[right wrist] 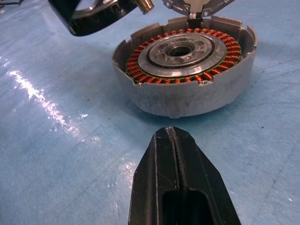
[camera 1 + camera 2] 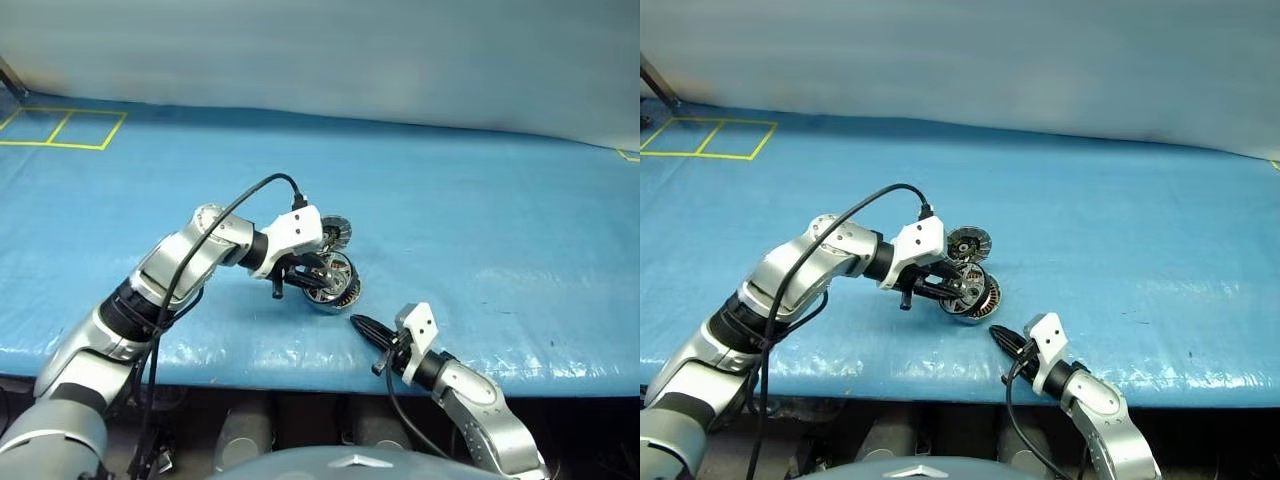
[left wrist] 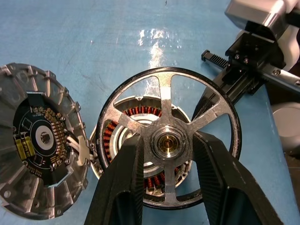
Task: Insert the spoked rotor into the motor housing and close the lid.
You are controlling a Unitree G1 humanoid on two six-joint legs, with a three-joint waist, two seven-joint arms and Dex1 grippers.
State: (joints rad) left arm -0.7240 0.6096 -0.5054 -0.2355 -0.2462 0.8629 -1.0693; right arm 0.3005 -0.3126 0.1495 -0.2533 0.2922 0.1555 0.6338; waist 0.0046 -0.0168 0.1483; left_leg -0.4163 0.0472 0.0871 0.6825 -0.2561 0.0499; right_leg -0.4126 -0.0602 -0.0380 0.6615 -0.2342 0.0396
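Observation:
My left gripper will let go of the spoked rotor with its rim around the ring of copper windings in the motor housing point(image 2: 334, 283) point(image 3: 142, 146).
My left gripper point(image 3: 168, 140) is shut on the hub of the spoked rotor point(image 3: 169, 89), a black-rimmed ring with silver spokes. It holds the rotor tilted just above the motor housing point(image 1: 185, 70), a silver cup with copper windings point(image 3: 140, 112) that show through the spokes. The lid point(image 3: 37, 150) stands open beside the housing, its dark-centred ribbed face showing, joined to the housing by a white link. My right gripper point(image 2: 362, 324) is shut and holds nothing. It lies low near the table's front edge, its tip pointing at the housing a short way off.
Everything sits on a blue sheet over the table point(image 2: 480, 230). Yellow tape squares point(image 2: 60, 128) mark the far left corner. A black cable point(image 2: 230, 205) loops over my left forearm. The table's front edge point(image 2: 300, 375) runs just behind my right gripper.

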